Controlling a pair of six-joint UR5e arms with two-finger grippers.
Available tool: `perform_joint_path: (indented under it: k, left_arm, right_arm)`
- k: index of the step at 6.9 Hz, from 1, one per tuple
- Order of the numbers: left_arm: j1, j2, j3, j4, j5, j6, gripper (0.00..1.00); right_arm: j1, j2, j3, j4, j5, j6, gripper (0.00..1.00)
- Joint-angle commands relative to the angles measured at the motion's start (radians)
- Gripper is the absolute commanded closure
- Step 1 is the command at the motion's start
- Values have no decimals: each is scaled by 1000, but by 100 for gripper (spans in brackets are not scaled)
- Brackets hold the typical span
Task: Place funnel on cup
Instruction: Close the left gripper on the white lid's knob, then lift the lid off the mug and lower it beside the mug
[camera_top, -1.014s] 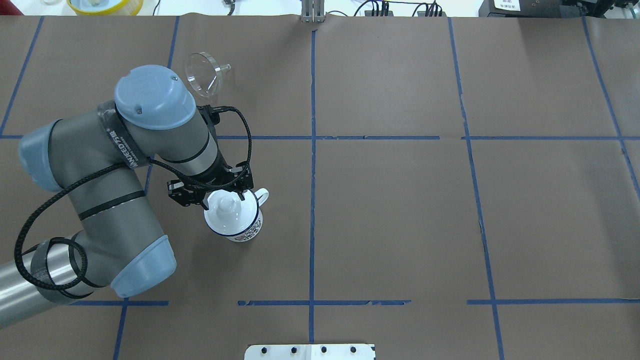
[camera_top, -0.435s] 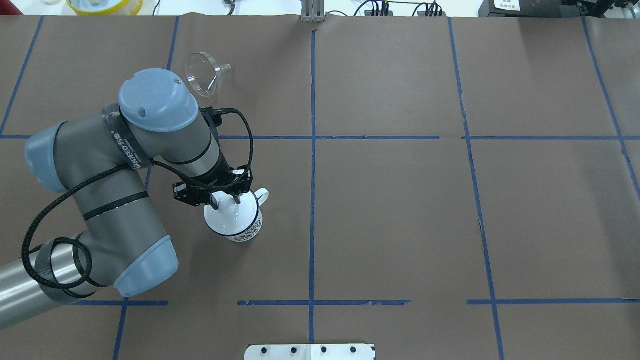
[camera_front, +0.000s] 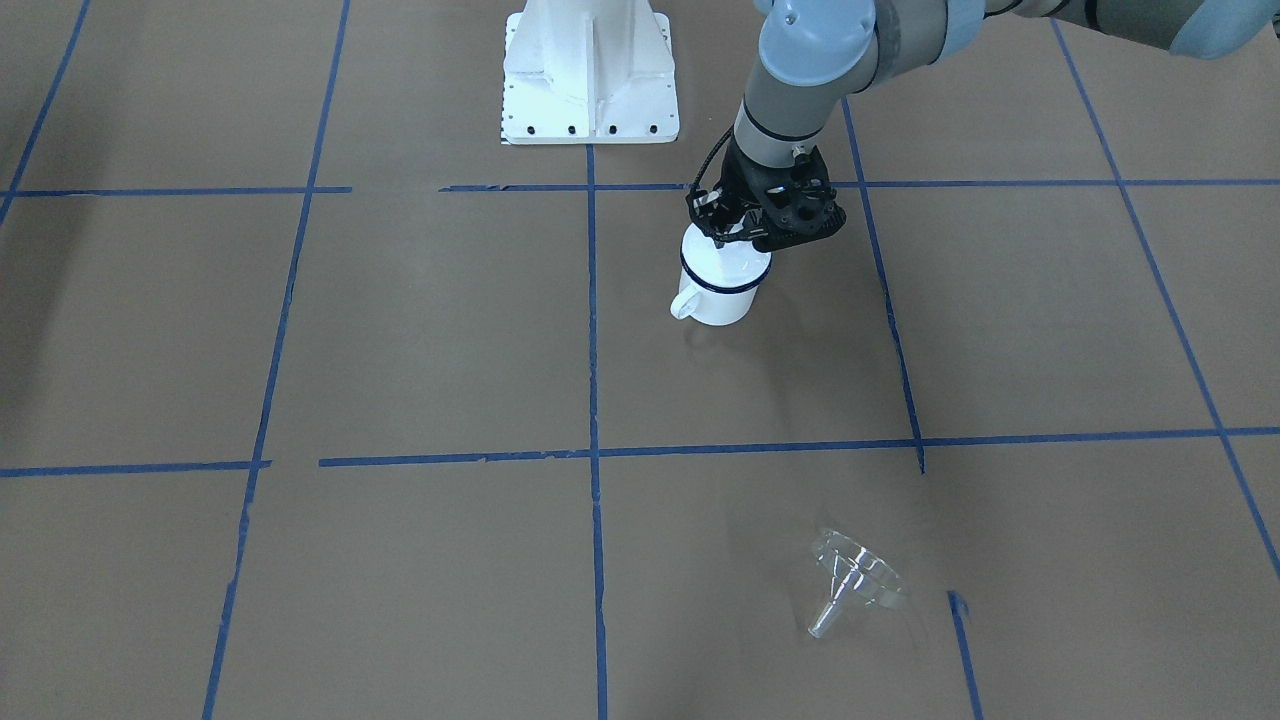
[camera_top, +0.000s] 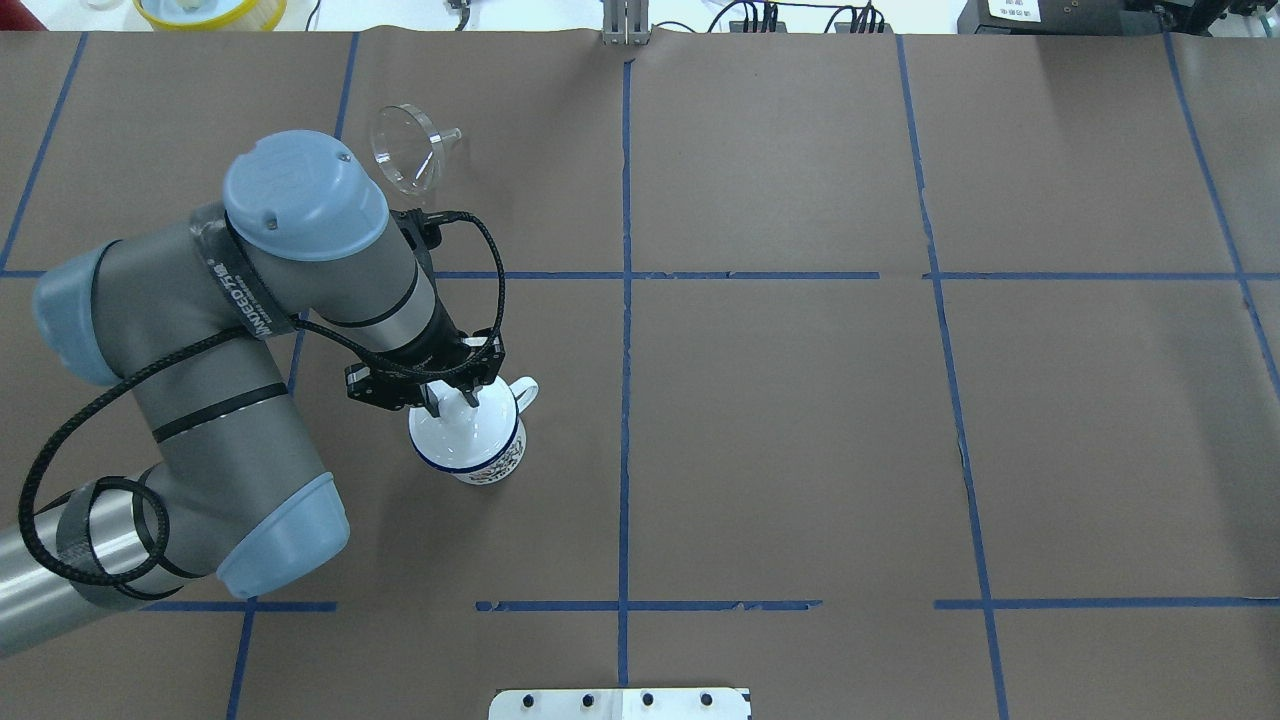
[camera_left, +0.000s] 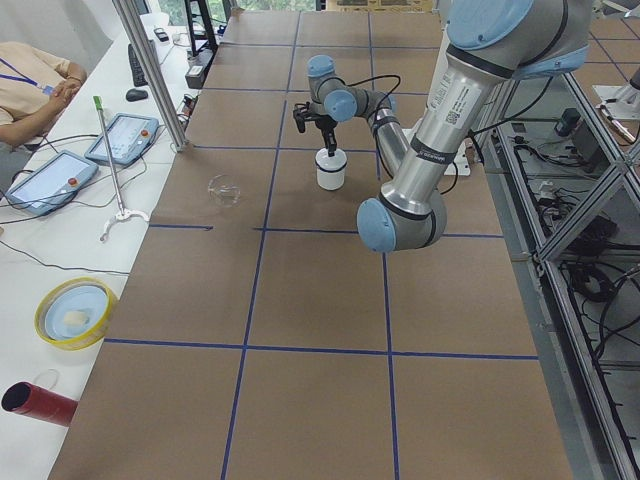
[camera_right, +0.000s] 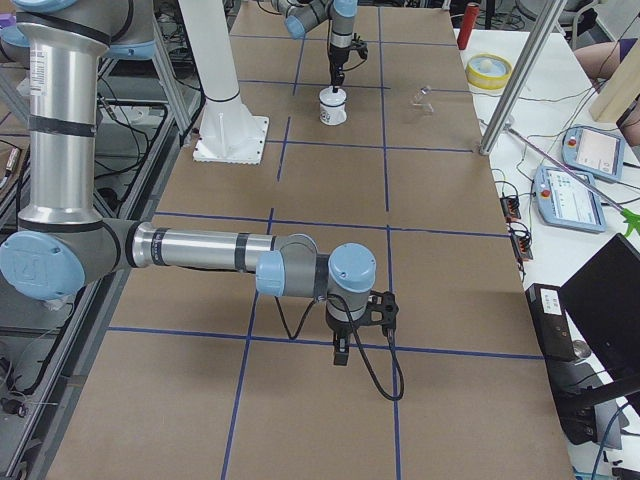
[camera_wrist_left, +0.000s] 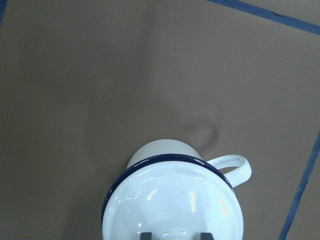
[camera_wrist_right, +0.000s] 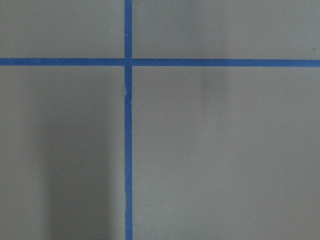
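Note:
Next, my left gripper releases the white lid on the bare table (camera_front: 839, 276) between the cup and the nearby blue tape.
The cup (camera_top: 492, 458) is a white mug with a dark blue rim, standing left of the table's middle, but right of the middle in the front-facing view (camera_front: 720, 298). A white domed lid (camera_top: 462, 435) covers its mouth. My left gripper (camera_top: 452, 398) hangs straight over it, shut on the lid's knob; the left wrist view shows the lid (camera_wrist_left: 175, 200) and both fingertips (camera_wrist_left: 146, 235) at the knob. The clear funnel (camera_top: 405, 150) (camera_front: 855, 580) lies on its side at the far left, apart from the cup. My right gripper (camera_right: 341, 355) hovers over bare table; I cannot tell if it is open.
The robot's white base plate (camera_front: 590, 70) sits at the near edge of the table. A yellow bowl (camera_left: 72, 312) and a red tube (camera_left: 40, 402) lie on the side bench, with tablets (camera_left: 122, 138) and an operator beyond the table.
My left gripper's fingers, spread beside the lid's knob a second ago, have closed on it. The lid still sits on the cup. The funnel has not moved.

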Motion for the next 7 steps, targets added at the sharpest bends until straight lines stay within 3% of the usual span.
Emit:
perform_joint_path:
  k: [1,3,5,6,7]
  left_arm:
    - [-54,0,-81,67,1,-8,100]
    - [-115,70,-208,115,1,26,100]
    - [-120,209,-234,89,1,141,100]
    - [-117,275,-218,28,1,156,100]
    - [-115,375,-189,-124,1,158,100]
  right_arm:
    - [0,0,0,0,0,0,0]
    - [0,0,-2,0,0,0,0]
    - [0,0,0,0,0,0,0]
    - [0,0,-2,0,0,0,0]
    - [0,0,0,0,0,0,0]
